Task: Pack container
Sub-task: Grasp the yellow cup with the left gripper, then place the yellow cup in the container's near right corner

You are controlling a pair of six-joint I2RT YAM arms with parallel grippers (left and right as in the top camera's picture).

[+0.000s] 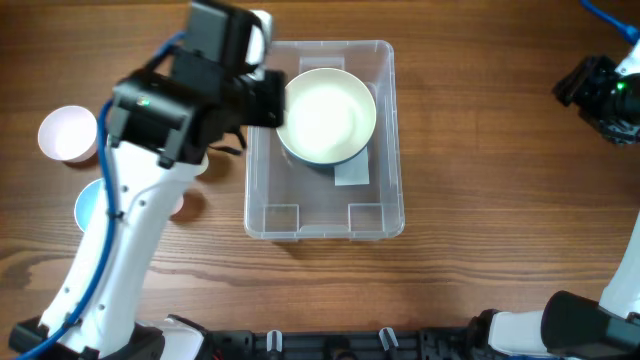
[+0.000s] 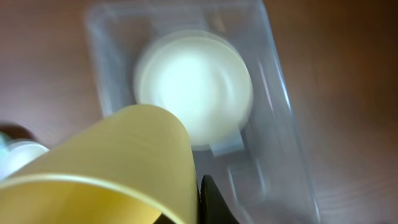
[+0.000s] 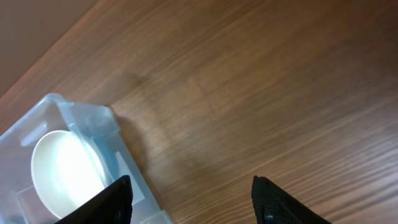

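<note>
Next, I let the yellow cup go from my left gripper on the container's base (image 1: 351, 196) (image 2: 231, 163), just in front of the white label.
The clear rectangular container (image 1: 322, 214) stands in the middle of the table, with a cream bowl (image 1: 325, 115) in its far half. It also shows in the left wrist view (image 2: 287, 127) and the right wrist view (image 3: 93, 121). My left gripper (image 1: 262, 100) hovers over the container's far left edge. In the left wrist view it (image 2: 186, 214) is shut on a yellow cup (image 2: 124, 162), held tilted above the bowl (image 2: 193, 87). My right gripper (image 1: 600, 90) is far off at the back right, and it (image 3: 196, 202) is open and empty over bare wood.
A pale pink bowl (image 1: 68, 133) and a light blue bowl (image 1: 90, 205) stand left of the container, the blue one partly under my left arm. A small pinkish object (image 1: 182, 205) peeks out beside the arm. The white label (image 1: 352, 172) lies on the container's base.
</note>
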